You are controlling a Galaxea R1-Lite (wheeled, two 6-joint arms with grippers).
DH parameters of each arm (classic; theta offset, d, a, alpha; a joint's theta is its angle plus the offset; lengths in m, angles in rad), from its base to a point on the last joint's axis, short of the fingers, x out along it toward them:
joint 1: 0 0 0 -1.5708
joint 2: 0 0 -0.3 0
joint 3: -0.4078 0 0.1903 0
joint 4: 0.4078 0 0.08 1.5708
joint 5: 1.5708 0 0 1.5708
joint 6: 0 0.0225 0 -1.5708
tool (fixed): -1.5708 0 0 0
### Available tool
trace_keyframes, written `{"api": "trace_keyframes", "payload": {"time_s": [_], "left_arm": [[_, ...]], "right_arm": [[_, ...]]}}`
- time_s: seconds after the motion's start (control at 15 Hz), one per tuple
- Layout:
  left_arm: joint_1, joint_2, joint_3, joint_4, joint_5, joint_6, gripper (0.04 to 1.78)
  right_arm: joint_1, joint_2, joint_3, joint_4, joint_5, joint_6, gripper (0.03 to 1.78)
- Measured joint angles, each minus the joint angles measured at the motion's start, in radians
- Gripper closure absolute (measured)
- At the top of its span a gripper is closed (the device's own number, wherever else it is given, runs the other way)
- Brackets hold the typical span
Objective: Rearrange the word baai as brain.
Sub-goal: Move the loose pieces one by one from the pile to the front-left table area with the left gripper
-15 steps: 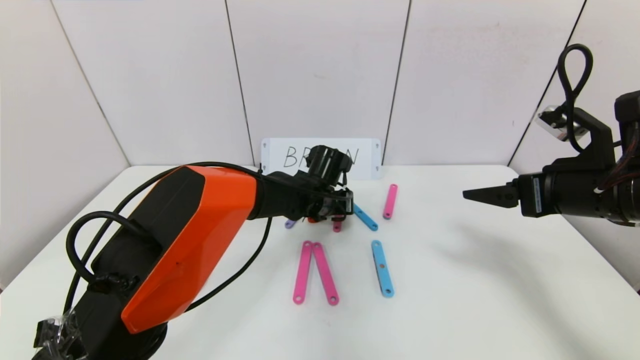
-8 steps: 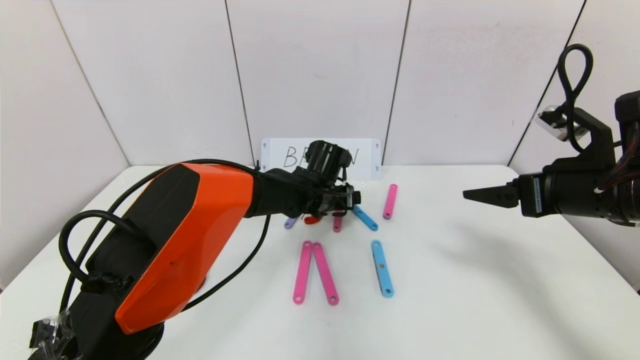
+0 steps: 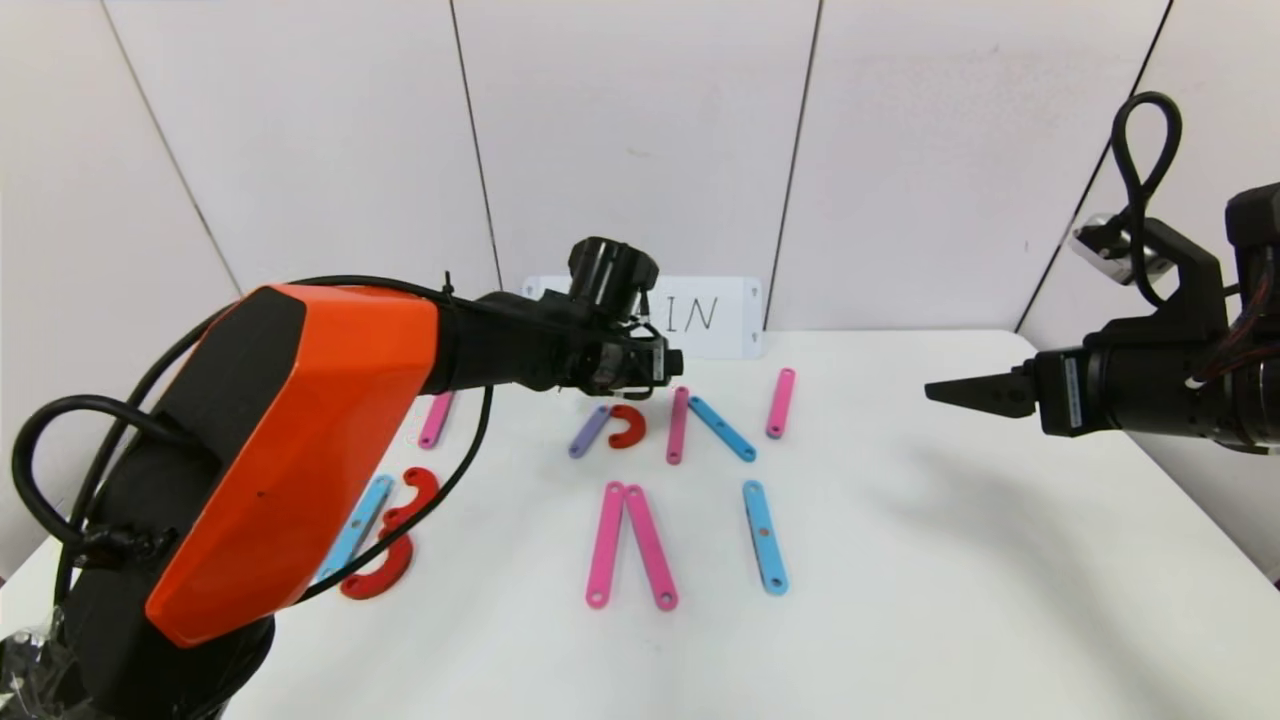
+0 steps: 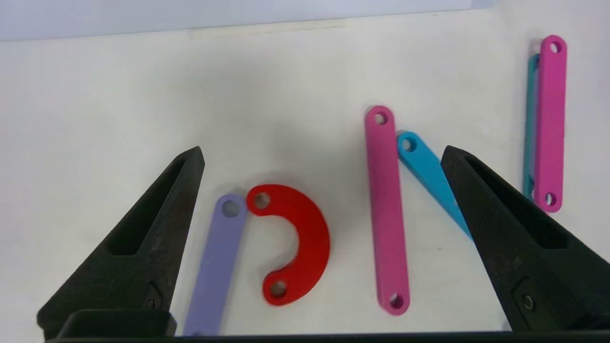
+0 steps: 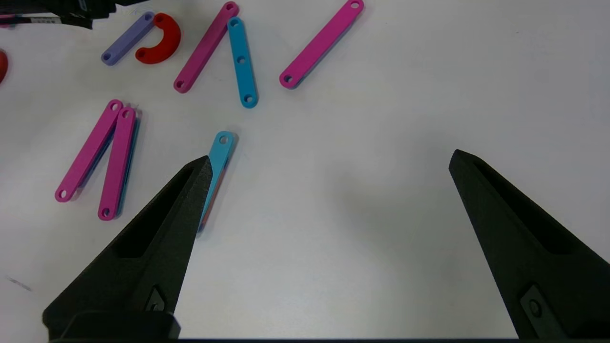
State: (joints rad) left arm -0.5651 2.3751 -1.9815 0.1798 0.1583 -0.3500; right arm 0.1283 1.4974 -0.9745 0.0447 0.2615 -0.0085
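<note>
Next, my left gripper moves to the middle of the pink bar (image 3: 439, 416) that lies behind the blue bar with the red arcs, and closes there.
My left gripper (image 3: 664, 362) is open and empty, held above the table just behind a purple bar (image 3: 590, 431) and a red arc (image 3: 626, 426) whose ends touch. In the left wrist view the purple bar (image 4: 214, 262), the red arc (image 4: 300, 243) and a pink bar (image 4: 386, 209) lie between the open fingers (image 4: 162, 214). A blue bar (image 3: 721, 428) and another pink bar (image 3: 781, 402) lie to the right. At the left lie a pink bar (image 3: 436, 419) and a blue bar (image 3: 356, 528) with two red arcs (image 3: 385, 570). My right gripper (image 3: 932, 390) is open, parked high at the right.
Two pink bars (image 3: 628, 545) meeting at their far ends and a blue bar (image 3: 765, 536) lie nearer the table's front. A white sign (image 3: 715, 315) with handwritten letters stands against the back wall, partly hidden by my left arm.
My left arm has risen and drawn back to the left, uncovering the purple bar, the red arc and the pieces at the left. The right arm has not moved.
</note>
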Motion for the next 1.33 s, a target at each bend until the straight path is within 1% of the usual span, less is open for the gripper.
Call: {"api": "trace_keyframes", "payload": {"time_s": [0.33,0.6,0.67,0.87,1.07,1.33], "left_arm": [[0.071,-0.083,0.013,0.214,-0.001,0.009,0.08],[0.110,-0.154,0.039,0.460,-0.011,0.046,0.08],[0.119,-0.168,0.050,0.494,-0.011,0.053,0.08],[0.147,-0.194,0.090,0.501,-0.012,0.116,0.08],[0.171,-0.203,0.100,0.495,-0.013,0.137,0.08],[0.257,-0.198,0.082,0.489,-0.012,0.179,0.08]], "right_arm": [[0.001,0.004,0.002,0.000,0.000,0.000,0.07],[0.003,0.007,0.005,0.000,0.001,0.000,0.07],[0.003,0.007,0.005,0.000,0.001,0.000,0.07],[0.003,0.008,0.006,-0.001,0.001,0.000,0.07],[0.003,0.009,0.006,-0.001,0.001,0.000,0.07],[0.005,0.011,0.008,0.000,0.001,0.000,0.07]]}}
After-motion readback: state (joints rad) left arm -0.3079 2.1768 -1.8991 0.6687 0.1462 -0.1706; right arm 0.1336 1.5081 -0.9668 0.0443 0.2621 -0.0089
